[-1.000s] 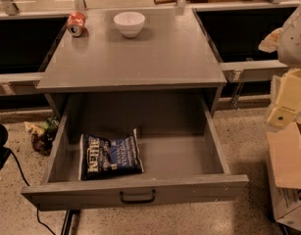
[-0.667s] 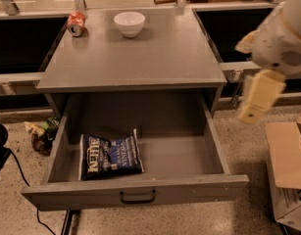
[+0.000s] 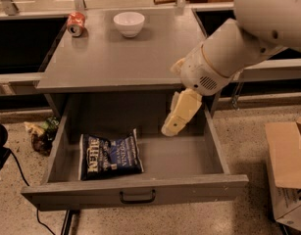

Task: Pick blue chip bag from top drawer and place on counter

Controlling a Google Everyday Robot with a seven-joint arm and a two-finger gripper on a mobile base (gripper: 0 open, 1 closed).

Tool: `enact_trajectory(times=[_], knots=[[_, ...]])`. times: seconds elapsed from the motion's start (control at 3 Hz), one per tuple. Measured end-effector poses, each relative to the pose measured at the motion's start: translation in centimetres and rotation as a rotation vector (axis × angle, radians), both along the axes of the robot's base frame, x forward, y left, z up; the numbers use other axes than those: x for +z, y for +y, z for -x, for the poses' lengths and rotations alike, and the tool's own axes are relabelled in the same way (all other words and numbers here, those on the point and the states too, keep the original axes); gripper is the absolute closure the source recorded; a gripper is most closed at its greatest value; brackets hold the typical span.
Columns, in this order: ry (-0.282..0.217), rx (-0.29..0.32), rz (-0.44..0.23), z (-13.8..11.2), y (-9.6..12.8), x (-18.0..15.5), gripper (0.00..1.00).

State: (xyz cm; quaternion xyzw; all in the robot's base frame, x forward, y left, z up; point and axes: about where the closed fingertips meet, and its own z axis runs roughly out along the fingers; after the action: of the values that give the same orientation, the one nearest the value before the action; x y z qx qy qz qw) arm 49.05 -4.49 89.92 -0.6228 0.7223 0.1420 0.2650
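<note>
The blue chip bag's end (image 3: 131,152) that is nearest the middle of the top drawer is the next spot that my gripper needs to go to and close on.
The blue chip bag (image 3: 110,156) lies flat in the left part of the open top drawer (image 3: 140,190), white "KETTLE" lettering up. The drawer is pulled fully out, its dark handle (image 3: 137,197) on the front panel. My gripper (image 3: 180,113) hangs from the white arm over the drawer's right rear, apart from the bag and to its right. The grey counter (image 3: 125,53) sits above the drawer.
A red crushed soda can (image 3: 75,23) and a white bowl (image 3: 129,23) stand at the counter's back. A cardboard box (image 3: 287,170) sits on the floor at the right. Small litter (image 3: 39,133) lies on the floor left of the drawer.
My arm has swung in from the right edge toward the left and now hangs over the drawer's right rear. The bag and drawer have not moved.
</note>
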Motion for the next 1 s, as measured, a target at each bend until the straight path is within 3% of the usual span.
enact_trajectory(times=[0.33, 0.67, 1.0], knots=[[0.001, 0.001, 0.001, 0.0, 0.1, -0.1, 0.0], [0.02, 0.042, 0.038, 0.0, 2.4, -4.3, 0.0], [0.038, 0.085, 0.059, 0.0, 5.6, -10.8, 0.0]])
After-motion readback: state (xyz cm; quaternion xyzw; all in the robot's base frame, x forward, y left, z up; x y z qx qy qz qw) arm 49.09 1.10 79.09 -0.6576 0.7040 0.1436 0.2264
